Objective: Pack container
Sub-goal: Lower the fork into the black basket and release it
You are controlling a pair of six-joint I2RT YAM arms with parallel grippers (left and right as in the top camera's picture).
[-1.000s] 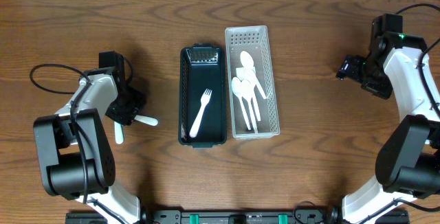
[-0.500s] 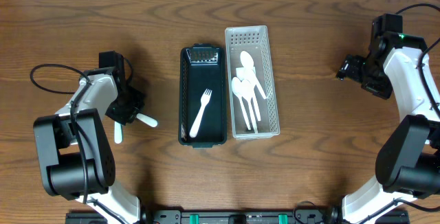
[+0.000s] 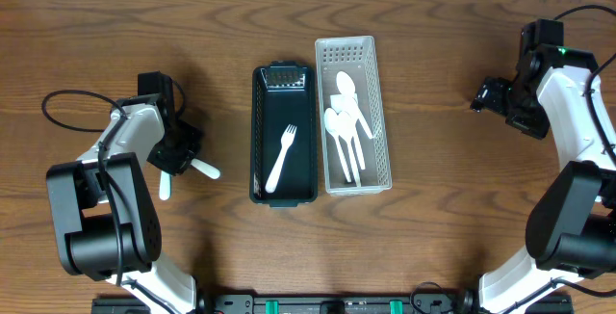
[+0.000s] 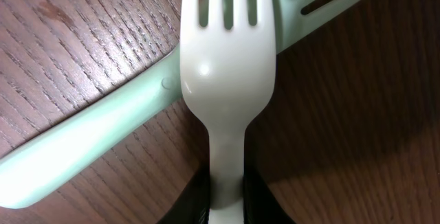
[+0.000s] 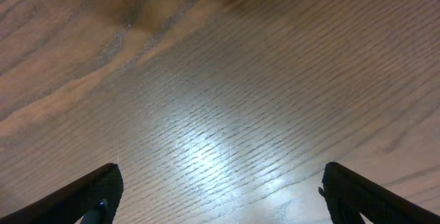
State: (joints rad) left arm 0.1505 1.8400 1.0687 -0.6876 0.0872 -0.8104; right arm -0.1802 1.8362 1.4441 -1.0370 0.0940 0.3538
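Observation:
My left gripper needs to let go of the white fork inside the container (image 3: pixel 297 143), so that it lies between the fork already there and the slotted basket.
My left gripper (image 3: pixel 180 152) is shut on the handle of a white fork (image 4: pixel 227 66), seen close in the left wrist view with the jaws (image 4: pixel 225 195) at the bottom edge. The white fork crosses over a pale mint fork (image 4: pixel 89 141) lying on the wood. From overhead the white fork (image 3: pixel 204 169) sticks out right of the gripper and the mint fork (image 3: pixel 165 187) shows below it. A dark green container (image 3: pixel 258 112) at table centre holds one white fork (image 3: pixel 281 158). My right gripper (image 3: pixel 484 95) is open and empty over bare wood (image 5: pixel 223 200) at the far right.
A white slotted basket (image 3: pixel 382 112) with several white spoons (image 3: pixel 344 126) stands right against the container's right side. A black cable (image 3: pixel 67 121) fixed to my left arm loops in the air beside it.

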